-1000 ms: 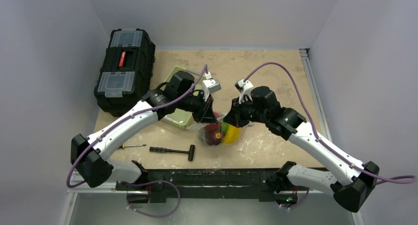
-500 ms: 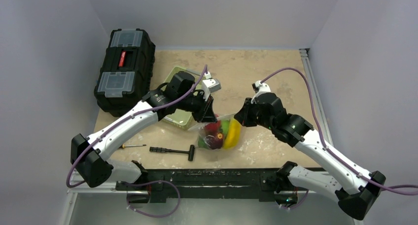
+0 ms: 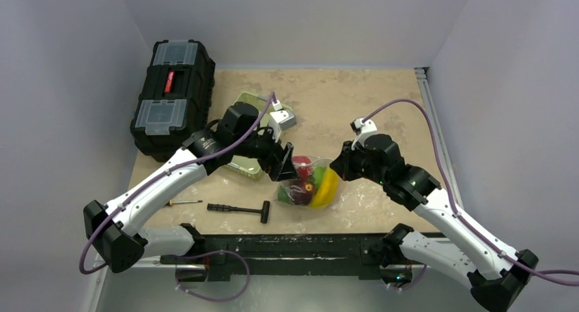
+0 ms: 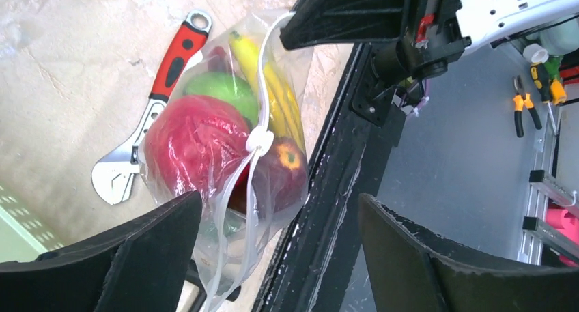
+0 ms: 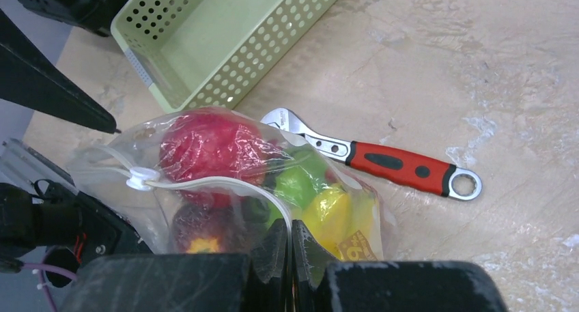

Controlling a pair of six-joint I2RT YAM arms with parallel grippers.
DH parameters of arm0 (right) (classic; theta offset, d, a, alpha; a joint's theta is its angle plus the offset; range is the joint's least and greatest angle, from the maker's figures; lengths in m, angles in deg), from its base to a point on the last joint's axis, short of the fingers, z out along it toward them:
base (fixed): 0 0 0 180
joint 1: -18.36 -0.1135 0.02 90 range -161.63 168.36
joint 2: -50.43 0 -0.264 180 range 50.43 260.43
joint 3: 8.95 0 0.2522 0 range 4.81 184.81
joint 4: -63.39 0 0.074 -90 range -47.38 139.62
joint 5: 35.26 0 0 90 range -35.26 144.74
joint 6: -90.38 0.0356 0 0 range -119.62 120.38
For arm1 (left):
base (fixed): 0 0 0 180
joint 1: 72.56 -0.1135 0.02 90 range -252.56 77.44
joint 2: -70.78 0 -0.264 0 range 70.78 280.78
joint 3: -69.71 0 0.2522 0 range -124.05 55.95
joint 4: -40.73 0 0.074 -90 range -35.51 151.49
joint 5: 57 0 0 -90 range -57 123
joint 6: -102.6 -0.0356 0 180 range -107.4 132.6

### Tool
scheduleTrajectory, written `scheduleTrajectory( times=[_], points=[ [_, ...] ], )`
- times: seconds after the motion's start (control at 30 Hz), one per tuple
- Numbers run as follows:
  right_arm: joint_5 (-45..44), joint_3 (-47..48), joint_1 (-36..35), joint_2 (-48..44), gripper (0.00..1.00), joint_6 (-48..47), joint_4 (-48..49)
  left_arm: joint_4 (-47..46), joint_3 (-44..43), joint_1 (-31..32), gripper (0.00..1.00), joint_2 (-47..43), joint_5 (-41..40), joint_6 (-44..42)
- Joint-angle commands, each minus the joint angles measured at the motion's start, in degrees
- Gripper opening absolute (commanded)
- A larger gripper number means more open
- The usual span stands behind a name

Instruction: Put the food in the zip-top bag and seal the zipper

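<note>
The zipper's strips still gape near the bag's loose corner; my left gripper will pinch the white tab itself [image 4: 259,140] before sealing the rest.
The zip-top bag [image 3: 307,187] sits on the table between my two grippers, clear and bulging with food. In the left wrist view I see a red round fruit [image 4: 191,145], a green pepper [image 4: 222,90], a yellow banana piece [image 4: 273,93] and a dark red piece [image 4: 287,168] inside it. The zipper [image 5: 225,183] runs across the mouth, its white tab [image 5: 140,179] near the left end. My right gripper [image 5: 291,233] is shut on the zipper strip at the bag's right side. My left gripper [image 4: 280,257] is open, and the bag's loose corner hangs by its left finger [image 4: 136,257].
A pale green basket [image 5: 225,46] lies just behind the bag, partly under my left arm. A red-handled wrench [image 5: 396,165] rests on the table beside the bag. A black toolbox [image 3: 174,93] stands at the back left. A black T-handle tool [image 3: 239,209] and a small screwdriver [image 3: 184,202] lie near the front edge.
My left gripper has opened, let go of the bag and shifted slightly to the left. My right gripper has moved right with the zipper edge, and the bag still sits on the table.
</note>
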Motion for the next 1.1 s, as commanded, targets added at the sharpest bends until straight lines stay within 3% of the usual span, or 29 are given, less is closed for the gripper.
scheduleTrajectory(
  times=[0.0, 0.17, 0.43, 0.67, 0.87, 1.07],
  points=[
    [2.21, 1.61, 0.07, 0.57, 0.00, -3.56, 1.73, -4.63, -3.88, 0.90, 0.85, 0.64, -0.24, -1.68],
    [3.58, 1.96, 0.08, 0.86, 0.00, -3.33, 2.11, -4.22, -4.84, 7.12, 0.85, 1.66, -7.86, -8.45],
    [4.83, 2.22, 0.10, 0.87, 0.00, -4.34, 1.93, -3.42, -6.15, 10.27, 0.76, 4.53, -17.36, -16.46],
    [4.81, 2.57, 0.07, 0.58, 0.00, -4.55, 1.60, -1.61, -8.51, 10.34, 0.74, 7.97, -18.11, -19.90],
    [3.24, 2.85, 0.12, -0.52, 0.00, -4.63, 0.67, 1.55, -9.40, 10.34, 0.42, 9.16, -16.00, -21.18],
    [3.47, 2.65, 0.09, -1.50, 0.00, -4.73, 0.46, 1.41, -8.05, 10.34, 0.32, 7.40, -14.83, -21.56]
  ],
)
